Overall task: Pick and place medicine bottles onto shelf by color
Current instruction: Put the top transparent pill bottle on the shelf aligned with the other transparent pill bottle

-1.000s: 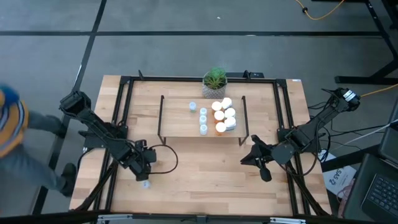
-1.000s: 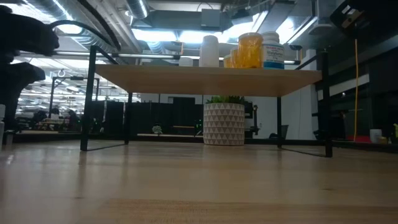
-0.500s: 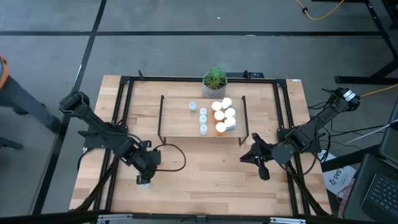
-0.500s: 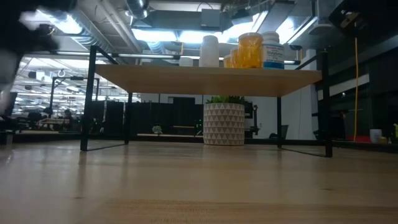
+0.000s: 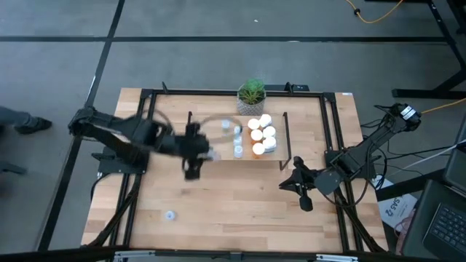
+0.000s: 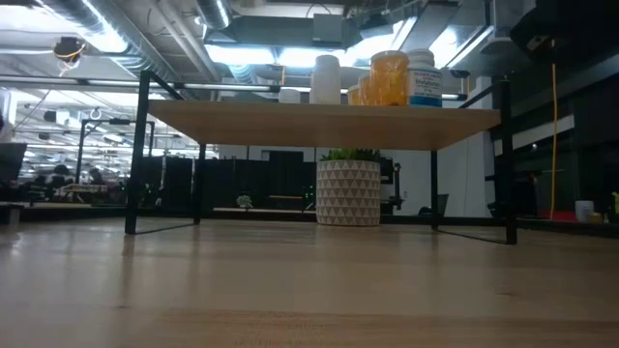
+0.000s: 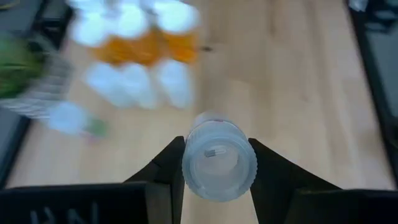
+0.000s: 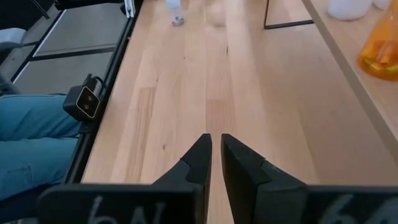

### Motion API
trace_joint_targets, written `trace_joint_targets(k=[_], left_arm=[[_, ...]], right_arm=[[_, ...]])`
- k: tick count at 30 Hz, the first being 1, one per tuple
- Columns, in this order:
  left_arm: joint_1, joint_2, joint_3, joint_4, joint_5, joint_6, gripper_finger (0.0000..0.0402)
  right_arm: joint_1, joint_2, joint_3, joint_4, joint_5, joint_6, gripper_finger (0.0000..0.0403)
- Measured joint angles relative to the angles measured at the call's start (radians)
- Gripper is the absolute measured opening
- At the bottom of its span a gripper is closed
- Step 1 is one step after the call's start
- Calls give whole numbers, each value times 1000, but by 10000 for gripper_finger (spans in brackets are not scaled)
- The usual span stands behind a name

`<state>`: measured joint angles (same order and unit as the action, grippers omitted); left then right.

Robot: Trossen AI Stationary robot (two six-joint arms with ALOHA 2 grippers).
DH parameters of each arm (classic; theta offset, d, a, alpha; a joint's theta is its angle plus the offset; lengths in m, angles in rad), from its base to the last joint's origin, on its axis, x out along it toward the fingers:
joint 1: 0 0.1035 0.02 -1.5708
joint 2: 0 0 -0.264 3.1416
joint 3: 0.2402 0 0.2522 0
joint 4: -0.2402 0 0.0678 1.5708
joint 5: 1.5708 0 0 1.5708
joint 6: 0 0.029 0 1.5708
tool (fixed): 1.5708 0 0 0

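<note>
The clear bottle will go down on the shelf [image 5: 226, 136] [image 7: 132, 127] beside the middle of the clear bottle row, set there by my left gripper.
The shelf [image 5: 218, 149] is a light-wood board on black frames at the table's far middle. On it stand a few pale clear bottles [image 5: 237, 132] and a cluster of white and orange bottles [image 5: 261, 135], which also show in the low view [image 6: 390, 77]. My left gripper [image 5: 204, 154] is over the shelf's left end, shut on a pale clear bottle [image 7: 219, 163]. Another small clear bottle [image 5: 169, 215] stands on the table near the left front. My right gripper [image 5: 298, 191] is shut and empty above the table, right of the shelf. My left gripper pinches the clear bottle by two opposite sides of its round wall [image 7: 186, 167] between its two fingers [image 7: 168, 168]. One round end of the bottle faces the wrist camera. The bottle is lifted clear above the wood.
A potted green plant [image 5: 251, 93] stands just behind the shelf. A black frame [image 5: 145, 109] runs around the tabletop. There is bare wood in front of the shelf. A person's leg in jeans [image 8: 37, 143] shows beside the table in the right wrist view.
My left gripper has risen from the table's left front and swung toward the far right, to the shelf's left end, carrying the clear bottle. The other small bottle has stayed on the table. A person at the left has moved away.
</note>
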<state>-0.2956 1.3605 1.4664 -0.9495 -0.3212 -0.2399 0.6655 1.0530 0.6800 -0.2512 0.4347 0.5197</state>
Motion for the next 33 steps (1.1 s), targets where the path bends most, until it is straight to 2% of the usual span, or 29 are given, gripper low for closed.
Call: trace_joint_targets(k=[2,6,11,17,22,33], left_arm=[[87,0,16,4,33,14,118],[252,33,25,8,165,15,118],[367,79,27,-5,235,15,118],[398,163,27,5,287,34,118],[398,234,27,-5,287,38,118],[404,257,27,14,279,60,127]], right_arm=[[0,0,0,0,-5,0,39],[0,0,0,0,-10,1,39],[0,0,0,-1,-11,2,39],[0,0,0,-1,-16,3,39],[0,0,0,0,-17,40,39],[0,0,0,0,-17,55,39]])
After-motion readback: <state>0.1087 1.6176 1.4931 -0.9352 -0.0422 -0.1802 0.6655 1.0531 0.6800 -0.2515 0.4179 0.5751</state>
